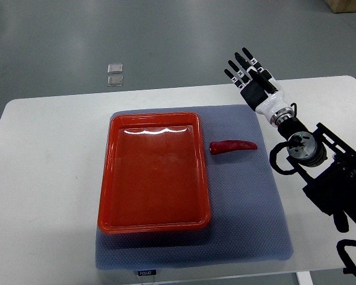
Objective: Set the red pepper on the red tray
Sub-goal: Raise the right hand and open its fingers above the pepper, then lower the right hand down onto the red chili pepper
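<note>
Next, my right gripper grabs the middle of the red pepper [238, 145]. It will leave the pepper's thick end beside the red tray free.
A red pepper [232, 146] lies on the blue-grey mat just right of the red tray [110, 178], close to its upper right corner but outside it. The tray holds nothing. My right hand [248, 72] hovers beyond the pepper, near the table's far edge, with its black fingers [240, 66] spread and nothing held. Its arm comes in from the lower right. The left arm does not show.
The blue-grey mat [249, 214] lies on a white table [47, 178]. Two small clear squares [115, 74] rest on the grey floor past the table's far edge. The black right arm [332, 178] covers the table's right side.
</note>
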